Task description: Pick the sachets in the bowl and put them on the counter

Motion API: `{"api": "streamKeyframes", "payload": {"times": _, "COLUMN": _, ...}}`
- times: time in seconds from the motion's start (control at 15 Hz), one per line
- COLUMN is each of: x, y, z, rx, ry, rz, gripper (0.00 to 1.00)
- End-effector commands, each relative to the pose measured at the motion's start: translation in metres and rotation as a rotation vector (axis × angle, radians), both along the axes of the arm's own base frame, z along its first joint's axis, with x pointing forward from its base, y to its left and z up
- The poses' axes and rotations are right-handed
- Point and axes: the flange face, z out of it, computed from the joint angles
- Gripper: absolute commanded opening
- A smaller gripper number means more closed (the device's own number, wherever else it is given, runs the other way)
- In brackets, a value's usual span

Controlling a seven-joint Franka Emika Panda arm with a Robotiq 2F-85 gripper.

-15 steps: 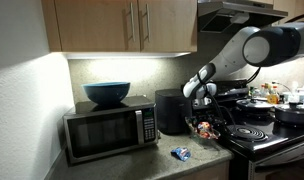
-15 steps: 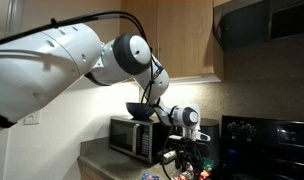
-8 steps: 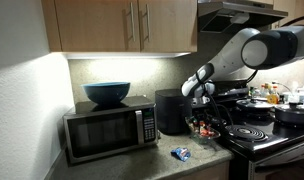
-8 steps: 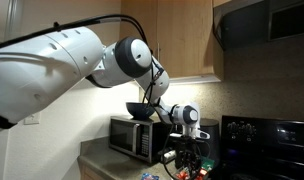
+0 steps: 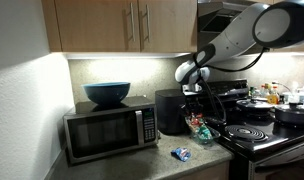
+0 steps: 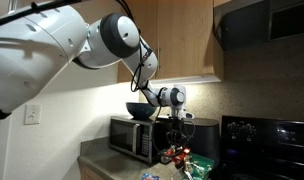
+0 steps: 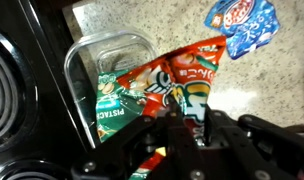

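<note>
The gripper will release the red and green sachet on the counter [image 5: 176,143] [image 7: 256,66] just behind the blue sachet.
In the wrist view my gripper [image 7: 192,125] is shut on a red and green sachet [image 7: 187,80], which hangs above the bowl [image 7: 107,45]. A green sachet [image 7: 117,105] lies inside that pale-rimmed bowl. A blue sachet [image 7: 242,22] lies on the speckled counter [image 7: 122,15]. In an exterior view the gripper [image 5: 195,102] is raised over the counter with the sachet [image 5: 197,122] dangling under it, and the blue sachet [image 5: 180,153] lies nearer the front edge.
A microwave [image 5: 110,128] with a big blue bowl [image 5: 107,94] on top stands beside a black appliance [image 5: 172,110]. The black stove [image 5: 257,135] with coil burners [image 7: 12,90] borders the bowl. Cabinets hang overhead.
The jaws closed on the red and green sachet in the bowl. The arm then rose and lifted the sachet out above the bowl.
</note>
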Motion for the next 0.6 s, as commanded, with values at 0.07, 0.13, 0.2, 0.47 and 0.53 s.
{"api": "streamKeyframes", "payload": {"times": 0.07, "x": 0.000, "y": 0.056, "z": 0.019, "rx": 0.015, "ry": 0.047, "rz": 0.181, "gripper": 0.05}}
{"api": "streamKeyframes", "payload": {"times": 0.13, "x": 0.003, "y": 0.068, "z": 0.016, "rx": 0.019, "ry": 0.060, "rz": 0.216, "gripper": 0.05}}
{"api": "streamKeyframes", "payload": {"times": 0.2, "x": 0.007, "y": 0.080, "z": 0.011, "rx": 0.019, "ry": 0.074, "rz": 0.249, "gripper": 0.05}}
{"api": "streamKeyframes", "payload": {"times": 0.47, "x": 0.021, "y": 0.111, "z": -0.013, "rx": -0.004, "ry": 0.095, "rz": 0.363, "gripper": 0.05}}
{"api": "streamKeyframes", "payload": {"times": 0.53, "x": 0.025, "y": 0.116, "z": -0.020, "rx": -0.017, "ry": 0.092, "rz": 0.384, "gripper": 0.05}}
